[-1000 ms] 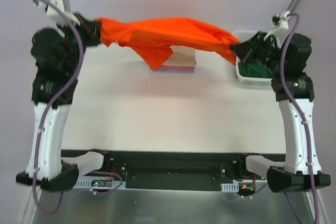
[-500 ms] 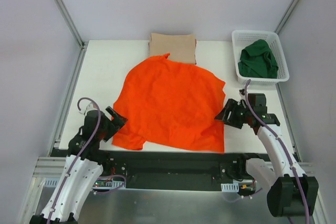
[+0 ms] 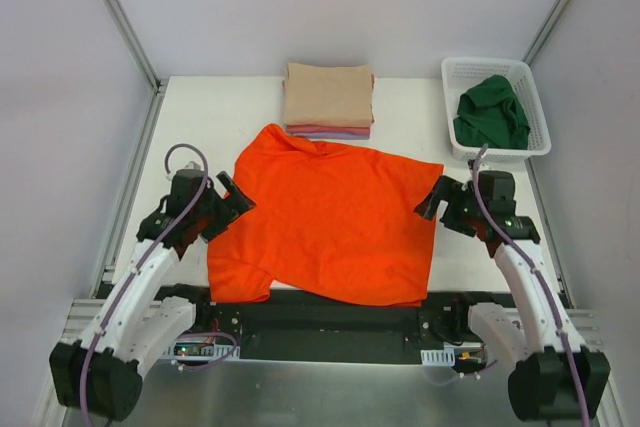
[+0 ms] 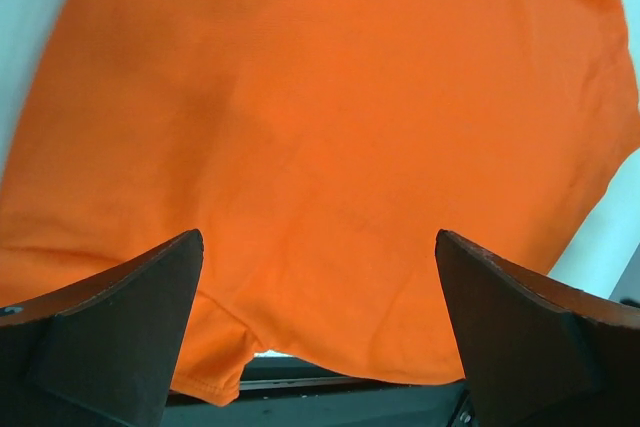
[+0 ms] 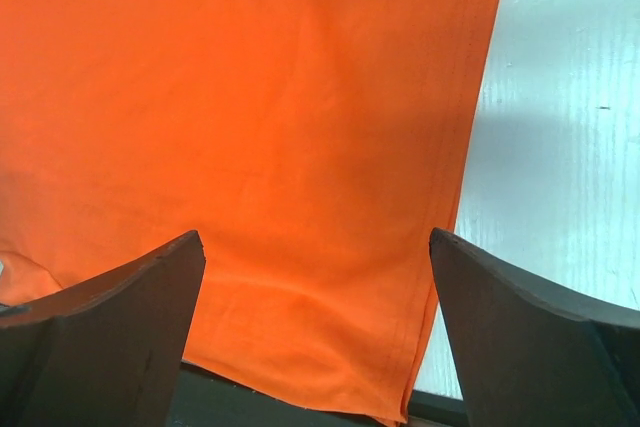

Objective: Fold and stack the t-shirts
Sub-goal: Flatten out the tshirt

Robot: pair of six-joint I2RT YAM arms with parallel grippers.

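Note:
The near corner (image 3: 214, 297) of the orange t-shirt is on my left gripper's own side, by the table's front edge. My left gripper should go there next and close.
The bright orange t-shirt (image 3: 330, 222) lies spread flat in the middle of the table, and its near hem reaches over the front edge. My left gripper (image 3: 235, 205) stands open at the shirt's left side, above the cloth, with nothing between its fingers. My right gripper (image 3: 432, 199) is open at the shirt's right edge, also empty. In the left wrist view orange cloth (image 4: 320, 127) fills the space under the wide-apart gripper (image 4: 318, 247). The right wrist view shows the shirt's side hem (image 5: 250, 127) below the open gripper (image 5: 315, 242). A dark green t-shirt (image 3: 490, 112) lies crumpled in the basket.
A folded stack with a beige t-shirt (image 3: 328, 94) on top and pink and lavender edges (image 3: 330, 132) beneath sits at the back centre, just behind the orange shirt's far edge. The white mesh basket (image 3: 500, 154) stands at the back right. Bare white table (image 5: 560, 147) shows beside the right hem.
The orange shirt was held stretched in the air between both shut grippers. It was drawn toward the front and laid flat, then both grippers opened and let it go.

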